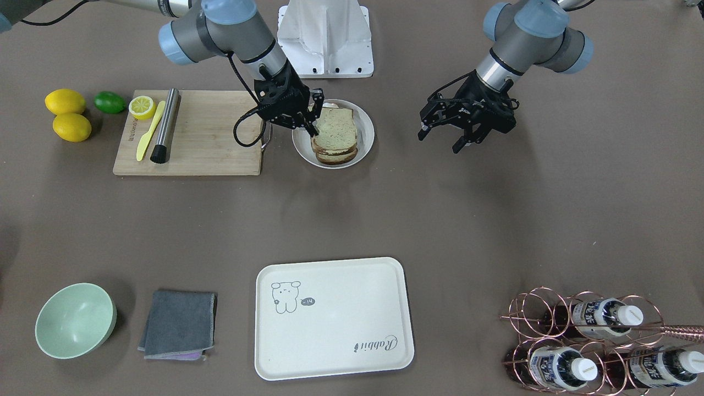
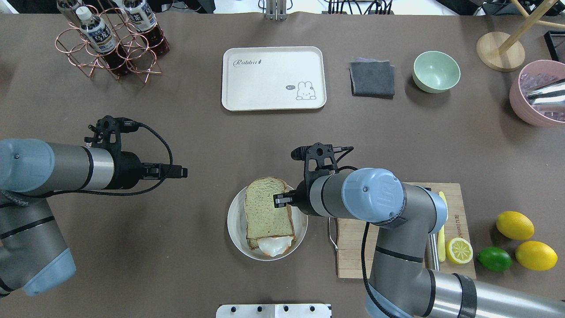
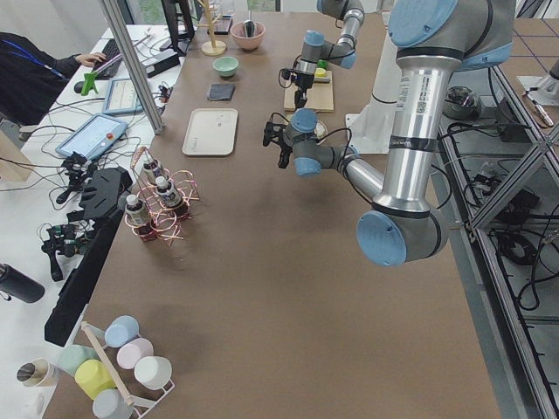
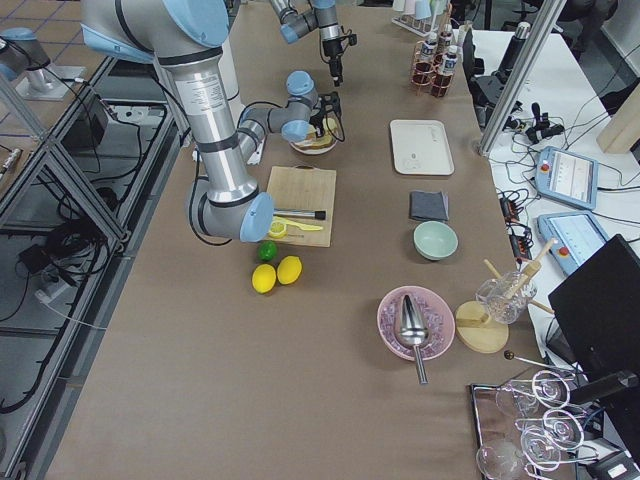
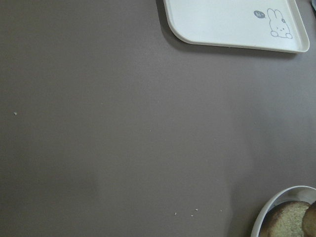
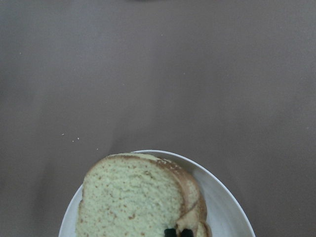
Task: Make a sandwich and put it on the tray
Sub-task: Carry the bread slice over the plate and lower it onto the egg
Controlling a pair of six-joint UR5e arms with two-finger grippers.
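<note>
I need to next move my left gripper to the rim (image 1: 373,134) of the white plate, on the side that faces away from the cutting board, and close it there.
The sandwich (image 1: 334,135) lies on a round white plate (image 1: 367,137): two tan bread slices with a fried egg (image 2: 274,245) poking out of the robot-side edge. My right gripper (image 1: 314,127) is shut, with its tips together on the top slice's edge by the cutting board; it also shows in the overhead view (image 2: 280,199) and the right wrist view (image 6: 177,232). My left gripper (image 1: 440,142) is open and empty and hovers above bare table beside the plate. The cream tray (image 1: 341,335) with a rabbit drawing lies empty at the far side of the table (image 2: 265,84).
A wooden cutting board (image 1: 209,143) with a yellow knife, a metal rod and a lemon half lies beside the plate. Two lemons and a lime (image 1: 110,102) lie beyond it. A green bowl (image 1: 74,320), a grey cloth (image 1: 179,324) and a copper bottle rack (image 1: 594,341) flank the tray.
</note>
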